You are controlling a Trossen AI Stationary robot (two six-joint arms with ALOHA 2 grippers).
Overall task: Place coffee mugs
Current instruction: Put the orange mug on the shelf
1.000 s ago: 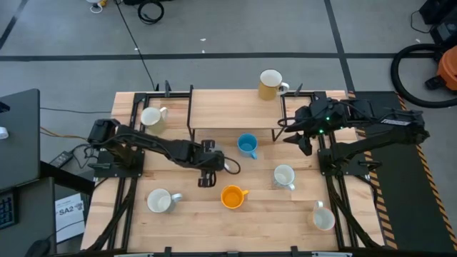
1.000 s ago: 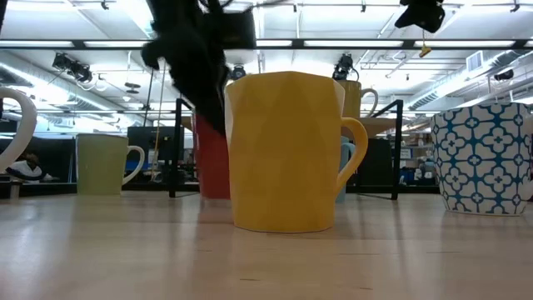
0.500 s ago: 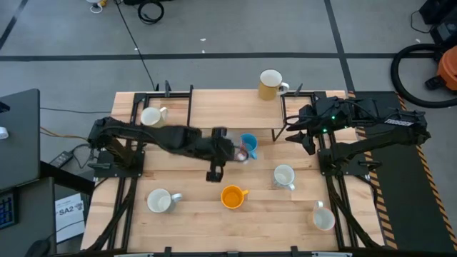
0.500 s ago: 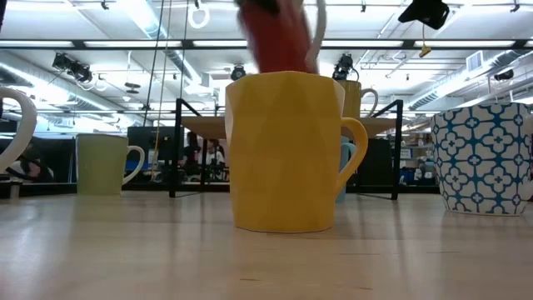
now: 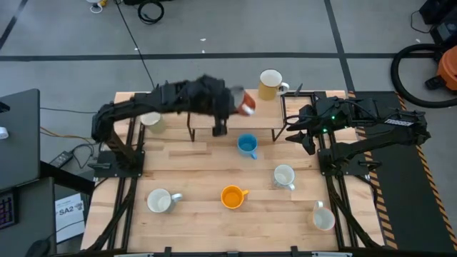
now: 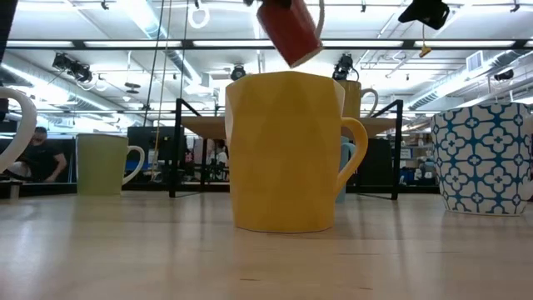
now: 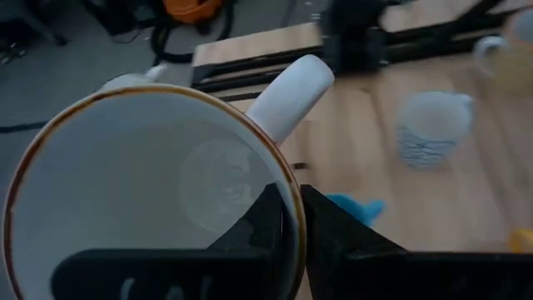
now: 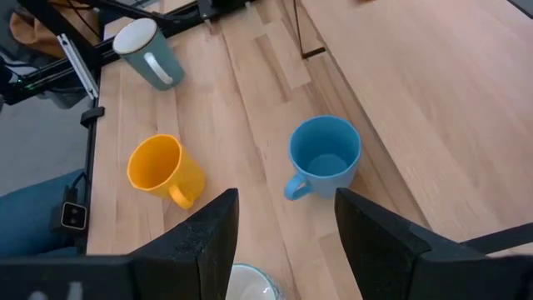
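Next, my left gripper puts down and lets go of the red-orange mug on the raised wooden shelf (image 5: 249,98) next to the tan mug.
My left gripper (image 5: 238,106) is shut on a red-orange mug (image 5: 245,104) with a white inside and a white handle, high over the raised wooden shelf (image 5: 214,107). The low view shows the mug (image 6: 289,29) tilted, well above the table. My right gripper (image 5: 303,137) waits open and empty at the table's right side. A tan mug (image 5: 270,84) stands on the shelf's far right. A blue mug (image 5: 247,145), an orange mug (image 5: 232,195), a patterned mug (image 5: 283,175), a cream mug (image 5: 151,118) and two white mugs (image 5: 158,201) (image 5: 323,218) stand on the table. My left gripper pinches the red-orange mug's wall at the rim (image 7: 293,200), one finger (image 7: 260,218) inside the mug and one (image 7: 333,229) outside, close beside the white handle (image 7: 287,96). The mug is lifted clear and hangs tilted.
The shelf's black metal frame (image 5: 191,114) and posts (image 5: 282,118) stand at the table's far middle. The right wrist view shows the blue mug (image 8: 325,158) and the orange mug (image 8: 162,171) on bare wood. A person sits in the room behind (image 6: 37,154).
My left gripper has lifted the red-orange mug off the middle of the table and carried it up and toward the far edge and the right, over the shelf. The mug now hangs tilted, clear of the table. The right arm has kept still.
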